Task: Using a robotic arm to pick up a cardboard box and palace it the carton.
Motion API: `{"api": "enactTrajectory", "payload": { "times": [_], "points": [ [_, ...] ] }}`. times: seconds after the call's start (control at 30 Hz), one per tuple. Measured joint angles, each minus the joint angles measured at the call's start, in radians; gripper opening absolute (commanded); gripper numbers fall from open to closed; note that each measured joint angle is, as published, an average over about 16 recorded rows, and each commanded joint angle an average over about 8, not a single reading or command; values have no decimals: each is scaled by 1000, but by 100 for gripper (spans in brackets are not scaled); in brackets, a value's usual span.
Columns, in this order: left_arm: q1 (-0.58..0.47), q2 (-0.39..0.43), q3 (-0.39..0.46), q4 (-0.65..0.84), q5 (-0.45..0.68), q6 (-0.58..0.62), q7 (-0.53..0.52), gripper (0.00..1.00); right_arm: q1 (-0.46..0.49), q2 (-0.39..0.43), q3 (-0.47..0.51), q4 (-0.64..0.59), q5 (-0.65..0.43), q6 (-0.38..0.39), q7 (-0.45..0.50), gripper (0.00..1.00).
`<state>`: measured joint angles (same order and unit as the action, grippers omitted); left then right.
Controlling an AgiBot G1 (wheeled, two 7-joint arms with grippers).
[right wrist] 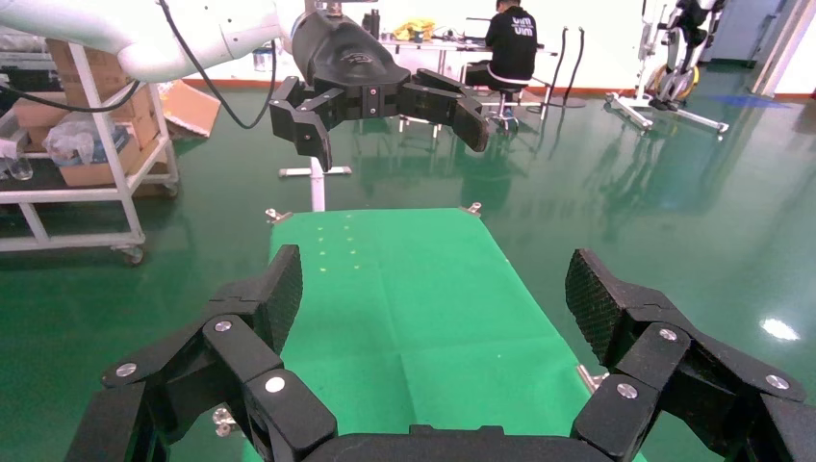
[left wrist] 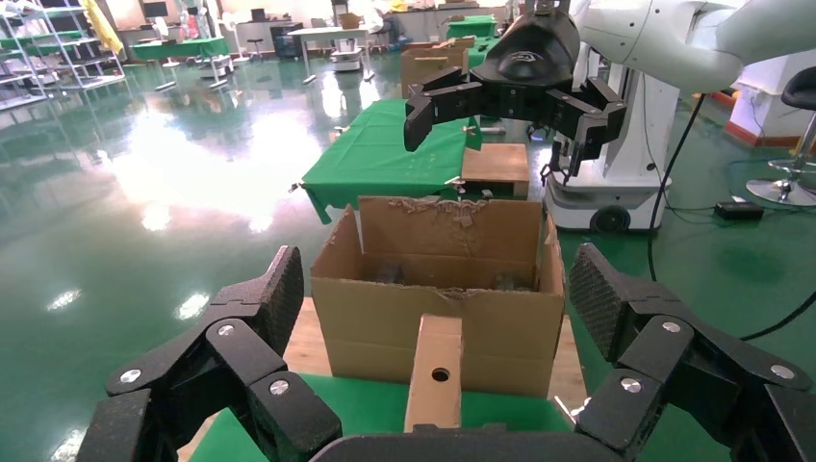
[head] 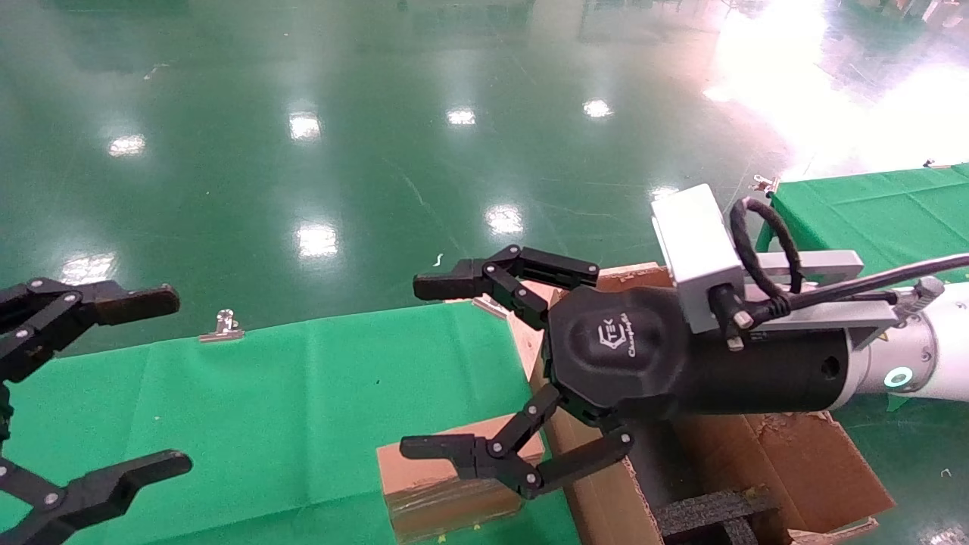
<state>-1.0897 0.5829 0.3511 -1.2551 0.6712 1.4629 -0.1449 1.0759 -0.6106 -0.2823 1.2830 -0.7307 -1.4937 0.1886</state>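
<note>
I will close my right gripper on the end point(head: 527, 444) nearest the carton of the small cardboard box, fingers on both long sides beside the round hole.
The small cardboard box point(head: 447, 484) lies on the green cloth, against the left wall of the big carton point(head: 795, 462). Black foam point(head: 711, 515) shows inside the carton. My right gripper point(head: 428, 367), on the white arm point(head: 935, 352), hangs open and empty above the box and the carton's left edge. My left gripper point(head: 163, 382) is open and empty at the far left, over the cloth. In the left wrist view the box point(left wrist: 435, 371) shows its round hole, in front of the carton point(left wrist: 385, 318), between my open left gripper's point(left wrist: 438, 294) fingers. The right wrist view shows only cloth between my right gripper's point(right wrist: 438, 298) fingers.
A green cloth table point(head: 265, 393) with a metal clip point(head: 221, 327) at its far edge lies under both grippers. A second green table point(head: 870, 212) stands at the back right. Glossy green floor surrounds them. A shelf cart point(right wrist: 67, 144) and a seated person point(right wrist: 510, 48) are far off.
</note>
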Motion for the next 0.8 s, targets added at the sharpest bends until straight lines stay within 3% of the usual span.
{"api": "enactTrajectory", "payload": {
  "times": [0.37, 0.4, 0.63, 0.67, 0.8],
  "points": [
    [0, 0, 0, 0, 0, 0, 0, 100, 0, 0, 0, 0, 0, 0, 0, 100],
    [0, 0, 0, 0, 0, 0, 0, 93, 0, 0, 0, 0, 0, 0, 0, 100],
    [0, 0, 0, 0, 0, 0, 0, 6, 0, 1, 0, 0, -1, 0, 0, 100],
    [0, 0, 0, 0, 0, 0, 0, 0, 0, 1, -1, 0, -3, 1, 0, 100],
    [0, 0, 0, 0, 0, 0, 0, 0, 8, 5, -10, 8, -29, 3, 6, 100]
  ]
}}
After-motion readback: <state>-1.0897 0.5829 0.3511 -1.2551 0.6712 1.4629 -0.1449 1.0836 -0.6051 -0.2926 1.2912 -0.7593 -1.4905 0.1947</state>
